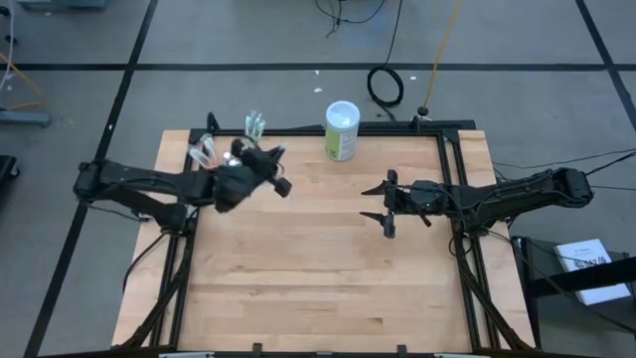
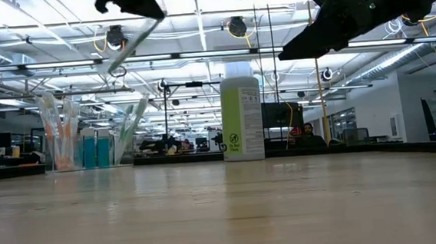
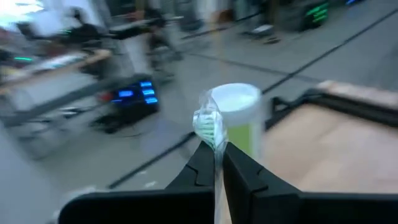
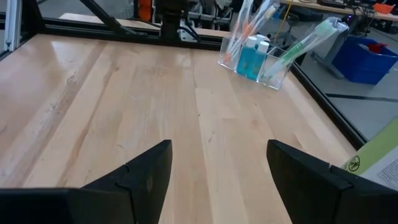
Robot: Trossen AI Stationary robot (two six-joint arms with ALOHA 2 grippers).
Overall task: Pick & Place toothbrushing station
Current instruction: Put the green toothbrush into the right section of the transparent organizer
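My left gripper will release the green-and-white toothbrush inside the clear cup [image 1: 240,165], among the other toothbrushes.
The toothbrushing station is a clear cup [image 4: 254,67] with pinkish and green-and-white toothbrushes and teal tubes. It stands on its base at the table's far left [image 2: 74,151] [image 1: 206,151]. My left gripper [image 3: 216,158] hovers high beside the cup [image 1: 272,156], near level and facing the canister. It is shut on a green-and-white toothbrush [image 3: 209,124]. My right gripper [image 4: 217,162] waits open above the table's right half [image 1: 384,202], with nothing between its fingers. My left gripper pinches the toothbrush between its two fingers, on the shaft just behind the bristled head [image 3: 216,152]. The head stands out past the fingertips. In the low view the toothbrush [image 2: 129,45] slants down below the gripper, lifted clear of the table and the cup.
A green-and-white cylindrical canister [image 1: 342,129] stands upright at the far edge, right of the cup [image 2: 241,116]. Black frame rails [image 1: 452,169] run along the table's sides. Bare wood [image 1: 308,268] spreads over the middle and near half.
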